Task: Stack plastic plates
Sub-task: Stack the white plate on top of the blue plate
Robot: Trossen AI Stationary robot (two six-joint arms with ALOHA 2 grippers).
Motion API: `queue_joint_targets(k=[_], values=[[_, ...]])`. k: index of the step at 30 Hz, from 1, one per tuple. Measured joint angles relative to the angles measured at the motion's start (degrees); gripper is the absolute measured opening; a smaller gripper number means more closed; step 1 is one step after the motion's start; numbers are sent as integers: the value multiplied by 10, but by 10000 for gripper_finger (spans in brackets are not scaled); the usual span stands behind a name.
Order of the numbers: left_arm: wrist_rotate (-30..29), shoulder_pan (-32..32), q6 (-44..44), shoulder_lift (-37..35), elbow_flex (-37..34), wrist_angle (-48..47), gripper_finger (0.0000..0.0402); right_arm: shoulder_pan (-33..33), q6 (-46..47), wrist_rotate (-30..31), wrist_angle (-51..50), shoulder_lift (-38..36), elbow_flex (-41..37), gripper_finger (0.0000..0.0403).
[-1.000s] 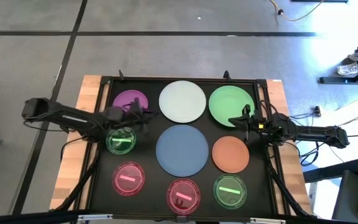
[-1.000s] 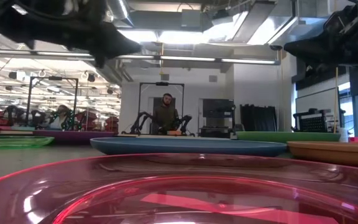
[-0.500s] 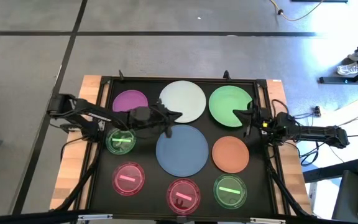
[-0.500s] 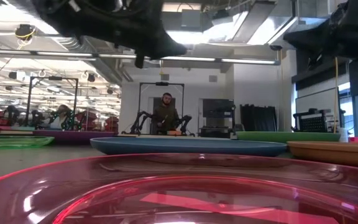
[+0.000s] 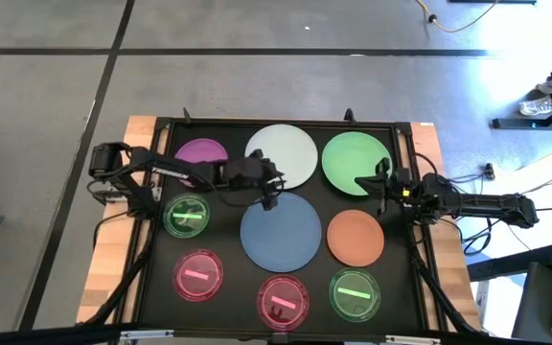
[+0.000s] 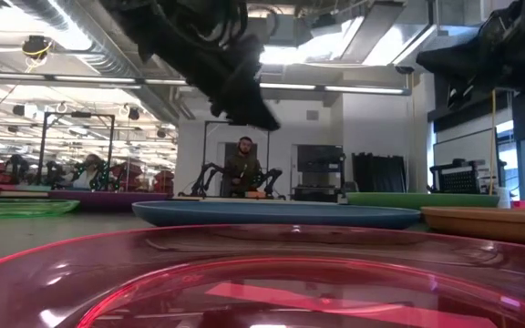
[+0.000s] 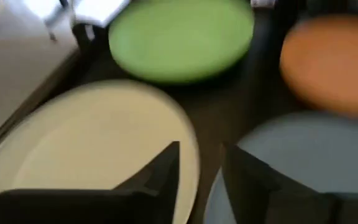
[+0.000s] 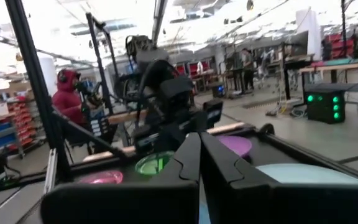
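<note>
Next, I close my left gripper on the near edge [image 5: 280,189] [image 7: 197,165] of the white plate, the edge next to the blue plate.
Nine round plates lie apart, flat on the black mat. At the back are the purple [image 5: 195,150], white [image 5: 290,153] and green [image 5: 348,158] plates. The blue [image 5: 281,235] and orange [image 5: 356,240] plates sit mid-table. Small translucent green [image 5: 187,216] [image 5: 355,292] and pink [image 5: 197,275] [image 5: 283,299] plates are at the left and front. My left gripper [image 5: 274,192] [image 7: 201,165] hovers open, tipped down, over the gap between the white plate [image 7: 86,143] and the blue plate [image 7: 303,155]. My right gripper [image 5: 360,182] [image 8: 199,146] is shut, above the green plate's near right edge.
A black rail frame [image 5: 286,123] borders the mat on the wooden table [image 5: 113,240]. Cables run along both sides. Beyond the table a person [image 6: 244,169] sits at another robot, and another person in red [image 8: 67,99] shows in the right wrist view.
My left gripper has swung toward the table's right edge. It has gone from over the purple and small green plates to the gap between the white and blue plates, and has tipped downward and come lower. No plate has moved.
</note>
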Motion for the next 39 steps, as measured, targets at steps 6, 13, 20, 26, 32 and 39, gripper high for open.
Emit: queue_joint_targets(k=[6,13,20,26,32,39], values=[[-7,27,108,0,25,-190,160,0,-15,31,2,0,0,5],[-8,38,223,0,-17,-205,157,0,-15,31,2,0,0,5],[19,38,322,4,-46,-153,156,0,-13,32,2,0,0,5],[15,45,368,24,-65,-80,156,0,-13,31,0,0,0,5],[28,66,367,69,-64,-63,156,0,-15,42,-2,2,0,5],[32,87,376,97,-62,-32,156,0,-10,49,-26,3,0,5]])
